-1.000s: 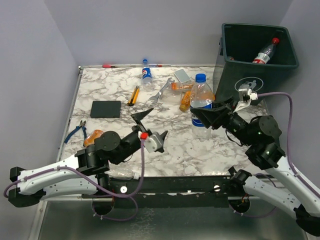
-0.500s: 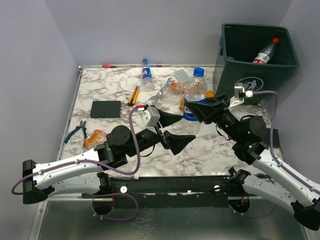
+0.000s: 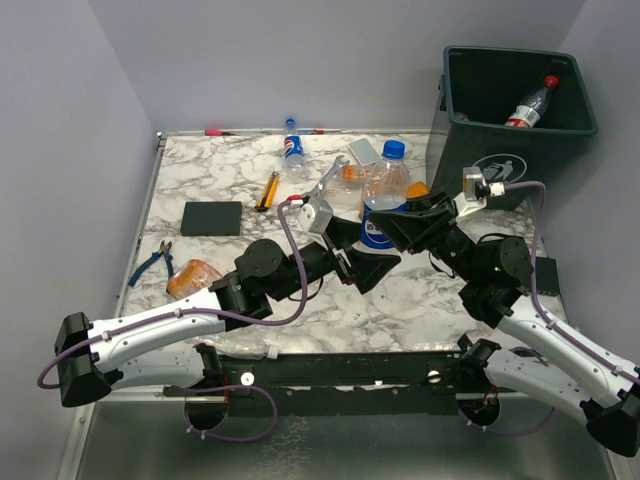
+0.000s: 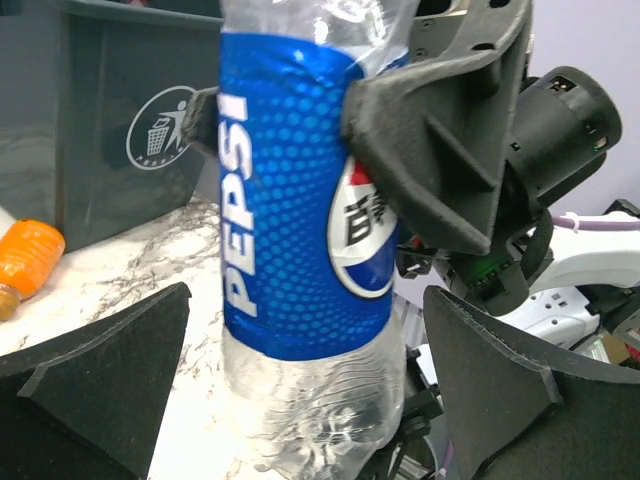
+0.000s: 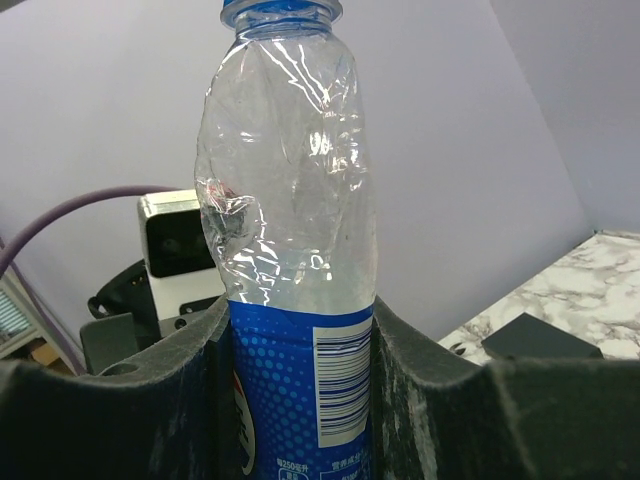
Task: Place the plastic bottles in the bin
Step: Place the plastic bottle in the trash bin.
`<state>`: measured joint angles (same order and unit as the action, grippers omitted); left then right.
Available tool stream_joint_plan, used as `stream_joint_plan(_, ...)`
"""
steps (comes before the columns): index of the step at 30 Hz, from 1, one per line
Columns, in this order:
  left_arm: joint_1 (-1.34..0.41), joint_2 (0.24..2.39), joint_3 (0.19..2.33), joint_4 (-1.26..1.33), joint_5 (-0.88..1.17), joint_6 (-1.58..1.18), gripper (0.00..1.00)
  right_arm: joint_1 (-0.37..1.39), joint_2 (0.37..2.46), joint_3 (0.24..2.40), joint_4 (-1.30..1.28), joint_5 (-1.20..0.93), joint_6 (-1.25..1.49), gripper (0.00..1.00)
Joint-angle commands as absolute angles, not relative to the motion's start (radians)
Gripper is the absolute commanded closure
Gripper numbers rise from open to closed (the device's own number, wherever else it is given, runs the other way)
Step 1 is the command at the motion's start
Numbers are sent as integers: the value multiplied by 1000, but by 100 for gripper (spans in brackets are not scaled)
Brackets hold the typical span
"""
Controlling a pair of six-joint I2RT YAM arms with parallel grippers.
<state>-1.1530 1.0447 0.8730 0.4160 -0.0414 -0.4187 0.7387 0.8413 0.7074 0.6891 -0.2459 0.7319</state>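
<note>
The robot's right gripper holds the Pepsi bottle by its blue label, so the left gripper needs to hold the bottle's lower part while the right gripper takes the cap end (image 3: 394, 150).
My right gripper (image 3: 400, 228) is shut on a clear Pepsi bottle (image 3: 384, 195) with a blue label and blue cap and holds it upright above the table. The right wrist view shows the bottle (image 5: 290, 240) pinched between both pads of the right gripper (image 5: 295, 400). My left gripper (image 3: 360, 250) is open, its jaws spread either side of the bottle's lower part (image 4: 300, 230) without touching, as the left gripper (image 4: 300, 400) shows in its own view. The dark green bin (image 3: 520, 125) stands at the far right with a red-capped bottle (image 3: 530, 103) inside. It also shows in the left wrist view (image 4: 90, 130).
More bottles lie on the marble top: a small Pepsi one (image 3: 292, 150), orange ones (image 3: 358, 172) (image 3: 190, 275) (image 4: 28, 250). A wrench (image 3: 322, 182), a yellow-handled tool (image 3: 268, 190), a black pad (image 3: 212, 218), blue pliers (image 3: 152, 262) and a silver box (image 3: 364, 151) also lie there.
The right gripper carried the Pepsi bottle left. The left arm swung right and forward, and its open jaws now bracket the bottle's lower part.
</note>
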Motion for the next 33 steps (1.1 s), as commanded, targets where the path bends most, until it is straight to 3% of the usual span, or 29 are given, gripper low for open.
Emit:
stream_joint_plan(1, -1139, 1054, 883, 413, -33, -408, 3, 744, 830, 701, 746, -284, 750, 64)
stream_joint_plan(8, -1138, 1093, 884, 408, 91, -392, 53, 744, 827, 712, 725, -278, 745, 61)
stream_joint_plan(12, -1137, 1088, 880, 403, 100, -371, 67, 743, 823, 756, 614, -274, 717, 21)
stream_joint_plan(15, -1137, 1065, 877, 370, 75, -341, 70, 743, 803, 833, 424, -231, 655, 7)
stream_joint_plan(19, -1137, 1017, 861, 297, 45, -295, 72, 743, 777, 955, 192, -180, 546, 1)
stream_joint_plan(27, -1137, 979, 827, 227, 18, -260, 74, 743, 860, 1179, -131, -62, 359, 3)
stream_joint_plan(33, -1136, 982, 827, 220, 39, -264, 75, 744, 894, 1179, -94, -38, 365, 13)
